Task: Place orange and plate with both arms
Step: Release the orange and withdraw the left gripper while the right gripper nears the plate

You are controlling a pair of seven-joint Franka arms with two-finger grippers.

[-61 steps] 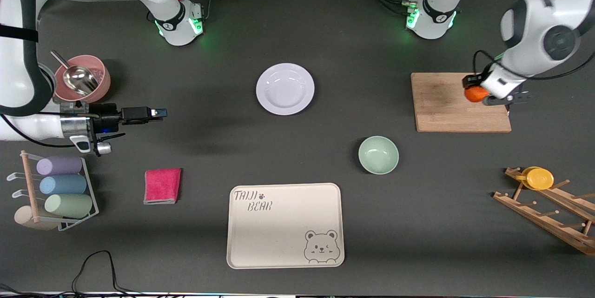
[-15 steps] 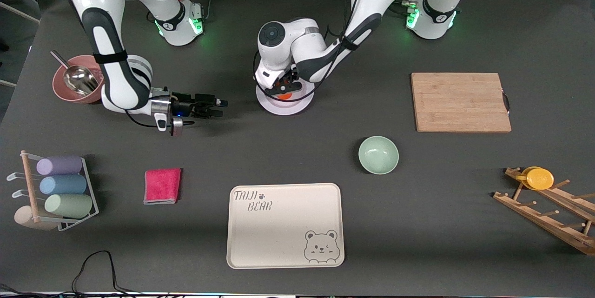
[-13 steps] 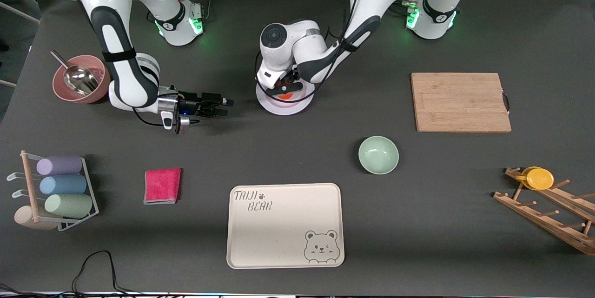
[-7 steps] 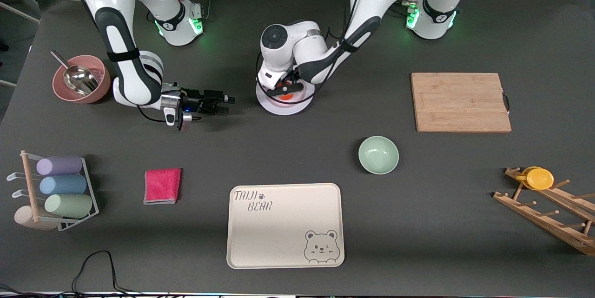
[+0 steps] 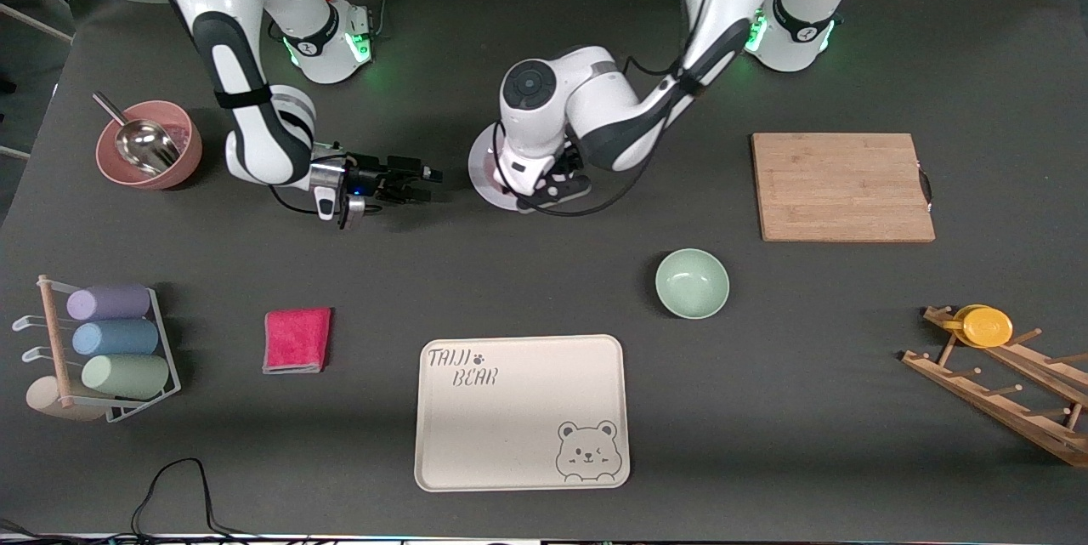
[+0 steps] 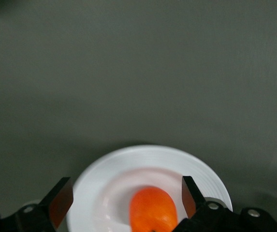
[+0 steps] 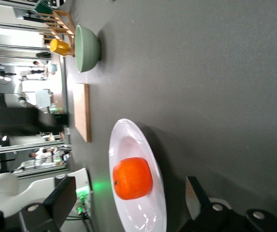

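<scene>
I will next close my right gripper on the plate's rim (image 5: 472,159) (image 7: 164,202), on the side facing the pink bowl, because my left gripper is over the orange.
The orange (image 6: 153,212) lies on the pale plate (image 6: 104,179), free of both grippers. In the front view the left arm's wrist covers the orange and most of the plate (image 5: 483,168). My left gripper (image 5: 557,190) is open and empty, just above the plate's edge that is nearer the front camera; in its wrist view (image 6: 126,198) the orange sits between the spread jaws. My right gripper (image 5: 427,184) is open and low, beside the plate toward the right arm's end. The right wrist view shows orange (image 7: 132,178) and plate (image 7: 128,137) ahead of the right gripper (image 7: 128,195).
A mint-green bowl (image 5: 692,283) and a cream bear tray (image 5: 520,411) lie nearer the front camera. A wooden cutting board (image 5: 841,186) and a rack with a yellow mug (image 5: 986,326) are toward the left arm's end. A pink bowl with a scoop (image 5: 149,145), a red cloth (image 5: 297,339) and a cup rack (image 5: 102,349) are toward the right arm's end.
The left gripper has let go of the orange on the plate and drawn back over the plate's nearer edge. The right gripper has moved closer to the plate.
</scene>
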